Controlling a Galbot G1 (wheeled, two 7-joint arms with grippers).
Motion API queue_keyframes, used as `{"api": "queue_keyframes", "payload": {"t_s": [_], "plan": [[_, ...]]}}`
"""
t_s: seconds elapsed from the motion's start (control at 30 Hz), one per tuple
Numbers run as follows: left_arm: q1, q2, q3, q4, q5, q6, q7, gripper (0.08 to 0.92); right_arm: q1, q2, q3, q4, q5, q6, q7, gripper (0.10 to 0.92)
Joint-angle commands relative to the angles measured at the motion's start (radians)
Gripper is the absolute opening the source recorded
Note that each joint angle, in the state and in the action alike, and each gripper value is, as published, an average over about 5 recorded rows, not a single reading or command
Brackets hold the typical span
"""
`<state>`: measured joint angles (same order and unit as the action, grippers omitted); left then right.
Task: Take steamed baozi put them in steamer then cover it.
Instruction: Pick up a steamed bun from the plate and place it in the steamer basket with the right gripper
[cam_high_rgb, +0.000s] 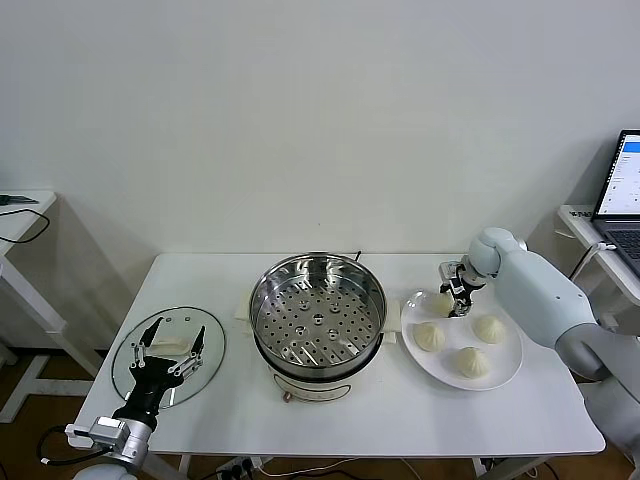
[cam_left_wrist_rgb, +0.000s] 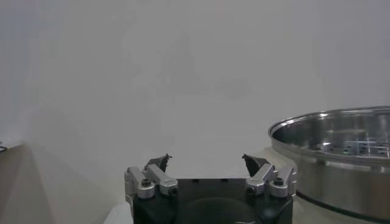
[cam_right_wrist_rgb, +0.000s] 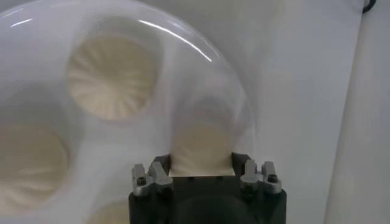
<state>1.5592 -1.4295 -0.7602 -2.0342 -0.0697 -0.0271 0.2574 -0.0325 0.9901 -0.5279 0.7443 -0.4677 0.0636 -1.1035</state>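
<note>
The robot's right gripper should release the baozi on the far part of the steamer's perforated tray (cam_high_rgb: 324, 292), a little behind the middle of the tray.
The steamer (cam_high_rgb: 318, 320) stands open at the table's middle, its perforated tray bare; its steel wall also shows in the left wrist view (cam_left_wrist_rgb: 341, 152). Several baozi lie on a white plate (cam_high_rgb: 505, 378): three (cam_high_rgb: 430, 337) (cam_high_rgb: 489, 328) (cam_high_rgb: 472, 362) lie free. My right gripper (cam_high_rgb: 457, 298) is at the plate's far left edge, shut on a fourth baozi (cam_high_rgb: 440, 301). In the right wrist view this baozi (cam_right_wrist_rgb: 204, 146) sits between the jaws of the gripper (cam_right_wrist_rgb: 203, 163), with another baozi (cam_right_wrist_rgb: 113, 76) beyond. My left gripper (cam_high_rgb: 168, 352) hovers open over the glass lid (cam_high_rgb: 208, 335).
The glass lid lies flat at the table's left front. A laptop (cam_high_rgb: 622, 195) stands on a side table at the right. Another side table (cam_high_rgb: 20, 215) with a cable is at the left. In the left wrist view my left gripper (cam_left_wrist_rgb: 207, 161) is empty.
</note>
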Motion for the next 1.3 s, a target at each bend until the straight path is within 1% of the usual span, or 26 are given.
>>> {"api": "queue_keyframes", "payload": {"t_s": [0.03, 0.17, 0.3, 0.4, 0.5, 0.67, 0.8, 0.97, 1.17, 1.3], "plan": [[0.001, 0.001, -0.001, -0.001, 0.001, 0.000, 0.000, 0.823, 0.010, -0.051, -0.033, 0.090, 0.044, 0.000, -0.012, 0.662], [0.003, 0.003, -0.004, -0.006, 0.000, 0.001, 0.000, 0.823, 0.102, -0.158, -0.127, 0.246, 0.156, 0.047, -0.067, 0.659], [0.003, 0.005, -0.004, -0.011, 0.001, 0.004, -0.006, 0.823, 0.278, -0.256, -0.270, 0.409, 0.244, 0.171, -0.141, 0.654], [0.006, 0.010, -0.006, -0.016, 0.001, 0.007, -0.011, 0.823, 0.420, -0.302, -0.403, 0.536, 0.294, 0.262, -0.190, 0.650], [0.009, 0.014, -0.014, -0.021, 0.001, 0.007, -0.013, 0.823, 0.553, -0.317, -0.513, 0.636, 0.311, 0.325, -0.214, 0.646], [0.016, 0.020, -0.022, -0.033, 0.001, 0.009, -0.014, 0.823, 0.722, -0.280, -0.635, 0.736, 0.305, 0.416, -0.224, 0.645], [0.017, 0.022, -0.027, -0.035, 0.001, 0.010, -0.014, 0.823, 0.777, -0.199, -0.659, 0.777, 0.311, 0.445, -0.214, 0.645], [0.023, 0.026, -0.045, -0.030, 0.001, 0.010, -0.011, 0.823, 0.811, -0.055, -0.677, 0.782, 0.351, 0.455, -0.178, 0.645], [0.029, 0.029, -0.068, -0.026, -0.001, 0.008, -0.007, 0.823, 0.774, 0.097, -0.676, 0.709, 0.363, 0.469, -0.142, 0.645], [0.031, 0.031, -0.078, -0.025, -0.001, 0.007, -0.003, 0.823, 0.707, 0.166, -0.667, 0.641, 0.345, 0.486, -0.126, 0.645]]}}
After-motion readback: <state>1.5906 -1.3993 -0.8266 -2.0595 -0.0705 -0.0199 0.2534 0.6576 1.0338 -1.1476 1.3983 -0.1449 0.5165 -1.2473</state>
